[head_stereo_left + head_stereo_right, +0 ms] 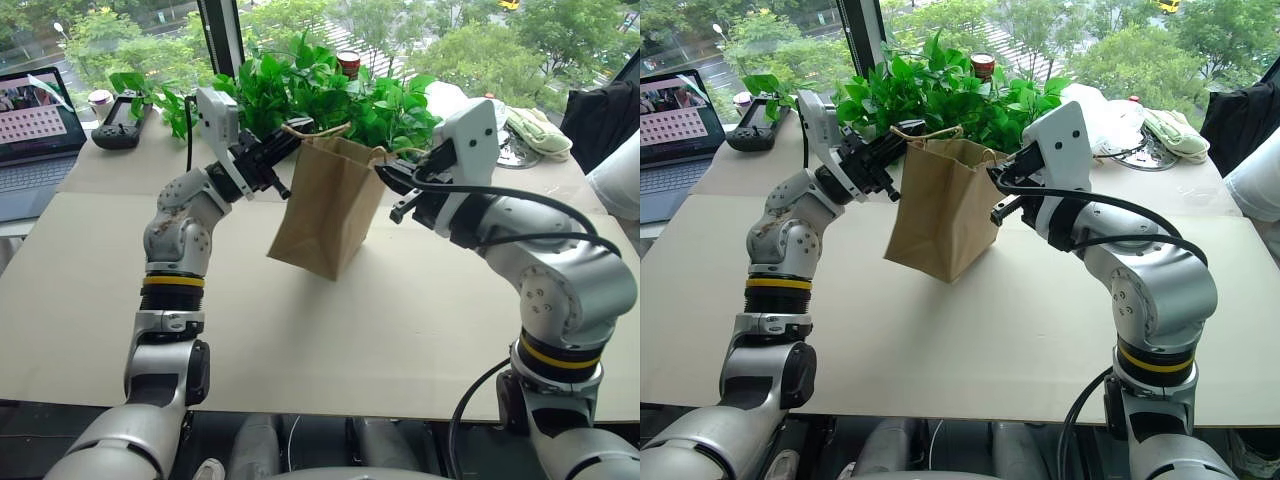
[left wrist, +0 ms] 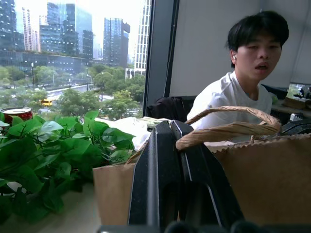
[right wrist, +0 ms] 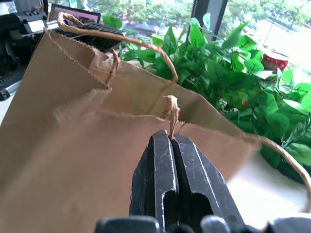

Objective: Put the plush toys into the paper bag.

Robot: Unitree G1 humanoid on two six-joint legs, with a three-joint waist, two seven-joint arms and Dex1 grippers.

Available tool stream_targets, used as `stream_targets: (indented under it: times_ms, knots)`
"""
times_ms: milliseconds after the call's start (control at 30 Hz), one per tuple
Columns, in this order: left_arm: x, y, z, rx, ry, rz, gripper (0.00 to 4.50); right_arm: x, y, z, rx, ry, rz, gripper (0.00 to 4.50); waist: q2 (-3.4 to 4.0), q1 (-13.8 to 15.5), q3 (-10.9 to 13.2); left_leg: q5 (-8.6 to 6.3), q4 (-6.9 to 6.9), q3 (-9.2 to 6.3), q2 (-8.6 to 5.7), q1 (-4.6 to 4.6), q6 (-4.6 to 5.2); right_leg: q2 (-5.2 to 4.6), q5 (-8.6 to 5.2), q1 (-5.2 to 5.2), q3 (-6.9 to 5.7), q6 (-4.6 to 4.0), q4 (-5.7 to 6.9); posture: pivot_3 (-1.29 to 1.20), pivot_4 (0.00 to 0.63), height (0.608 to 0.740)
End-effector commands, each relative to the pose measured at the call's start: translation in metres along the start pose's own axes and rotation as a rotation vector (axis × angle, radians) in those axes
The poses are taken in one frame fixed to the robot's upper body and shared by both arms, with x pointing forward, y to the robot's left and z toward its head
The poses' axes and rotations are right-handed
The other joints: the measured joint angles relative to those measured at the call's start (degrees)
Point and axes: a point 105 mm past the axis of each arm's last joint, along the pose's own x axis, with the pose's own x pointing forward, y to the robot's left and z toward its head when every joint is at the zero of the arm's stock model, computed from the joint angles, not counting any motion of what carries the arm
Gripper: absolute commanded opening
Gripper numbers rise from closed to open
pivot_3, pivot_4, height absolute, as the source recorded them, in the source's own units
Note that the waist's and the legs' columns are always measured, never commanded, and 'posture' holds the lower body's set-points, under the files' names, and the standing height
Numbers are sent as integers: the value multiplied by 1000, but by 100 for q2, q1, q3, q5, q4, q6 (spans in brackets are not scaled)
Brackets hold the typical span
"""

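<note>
The paper bag, now hanging over the table's middle, will be released by my left gripper on the beige tabletop [image 1: 328, 256] in front of the green plants.
The brown paper bag [image 1: 325, 205] hangs tilted between my two grippers over the middle of the table, its mouth upward. On the bag's left side, my left gripper [image 1: 288, 142] is shut on one tan cord handle [image 2: 228, 130]. My right gripper [image 1: 386, 172] is shut on the other handle [image 3: 171, 114] at the bag's right rim. In the right wrist view the black fingers [image 3: 160, 165] pinch the cord just above the paper edge. The plush toys are out of view; I cannot see into the bag.
Leafy green plants [image 1: 320, 90] stand right behind the bag, with a red can [image 1: 348, 62] among them. A laptop [image 1: 35, 130] and a black controller [image 1: 120, 125] lie at the far left. At the far right are a white plastic bag [image 1: 450, 98] and a person in a white shirt [image 2: 233, 92]. The beige tabletop [image 1: 330, 330] stretches toward me.
</note>
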Motion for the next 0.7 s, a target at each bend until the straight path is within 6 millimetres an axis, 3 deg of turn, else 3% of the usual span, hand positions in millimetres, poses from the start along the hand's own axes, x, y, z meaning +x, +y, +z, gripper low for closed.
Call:
stream_targets:
  times_ms: [33, 167, 267, 400, 533, 700]
  knots:
    - [-3, -9, -9, 4, 10, 7, 0, -7, 5, 16, -63, -63, 20, 88, 0, -3, 0, 0, 0, 1, 0, 2, 0, -1, 0, 1, 1, 0, -1, 0, 150, 740]
    - [-18, -11, -40, 35, 135, -8, 0, -4, 17, 0, -59, 8, 71, 88, 1, -26, 0, 1, -4, 6, 0, 19, -1, 2, -1, 4, 7, -1, 0, 0, 150, 740]
    - [-29, -3, -48, 41, 175, 9, 0, -2, 26, -17, -52, 82, 108, 88, 1, -19, 0, 6, -4, 5, 0, 18, -1, 2, -1, 4, 6, -2, 0, 0, 150, 740]
    - [-31, 7, -42, 50, 172, 38, 0, 0, 34, -30, -39, 135, 130, 88, 1, -9, 0, 8, -3, 5, -1, 19, 2, 1, -1, 7, 8, -2, 0, 0, 150, 740]
    - [-23, 11, -23, 47, 132, 39, 0, 5, 33, -28, -14, 126, 109, 88, 1, 9, 0, 8, -2, 1, -3, 13, 2, 0, -1, 5, 5, -2, -2, 0, 150, 740]
    - [-18, 9, -20, 52, 130, 22, 0, 8, 28, -25, -3, 113, 82, 88, 1, 2, 0, 8, -4, 1, -5, 14, 2, 0, -1, 5, 6, -2, -3, 0, 150, 740]
